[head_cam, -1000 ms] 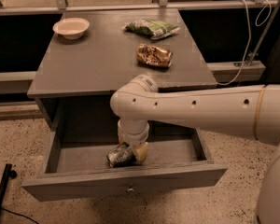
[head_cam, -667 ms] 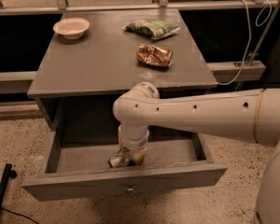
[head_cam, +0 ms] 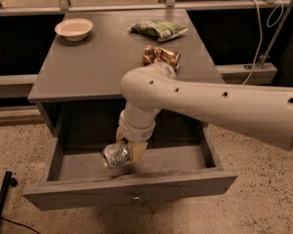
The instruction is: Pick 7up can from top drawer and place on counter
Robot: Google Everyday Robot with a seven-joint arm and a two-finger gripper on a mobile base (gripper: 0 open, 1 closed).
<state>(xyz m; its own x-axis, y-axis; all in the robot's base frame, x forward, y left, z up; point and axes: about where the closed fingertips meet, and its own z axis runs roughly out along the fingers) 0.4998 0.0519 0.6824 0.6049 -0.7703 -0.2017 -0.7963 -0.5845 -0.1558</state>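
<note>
I should let the 7up can go from my gripper between the white bowl and the counter's front edge [head_cam: 82,68].
The top drawer [head_cam: 132,189] stands pulled open below the counter [head_cam: 102,62]. My gripper [head_cam: 127,149] reaches down over the drawer from the right and is shut on the 7up can [head_cam: 115,155], a silvery dented can. The can is held tilted, lifted a little above the drawer floor, its end facing the camera. The white arm [head_cam: 210,106] crosses the counter's front right corner and hides part of the drawer's back.
On the counter stand a white bowl [head_cam: 74,29] at the back left, a green chip bag [head_cam: 158,29] at the back and an orange-brown can [head_cam: 160,56] near the arm. A dark stand foot [head_cam: 2,199] lies on the floor at left.
The gripper has risen with the can, which was resting on the drawer floor before and now hangs above it. The arm has lifted toward the counter's front edge.
</note>
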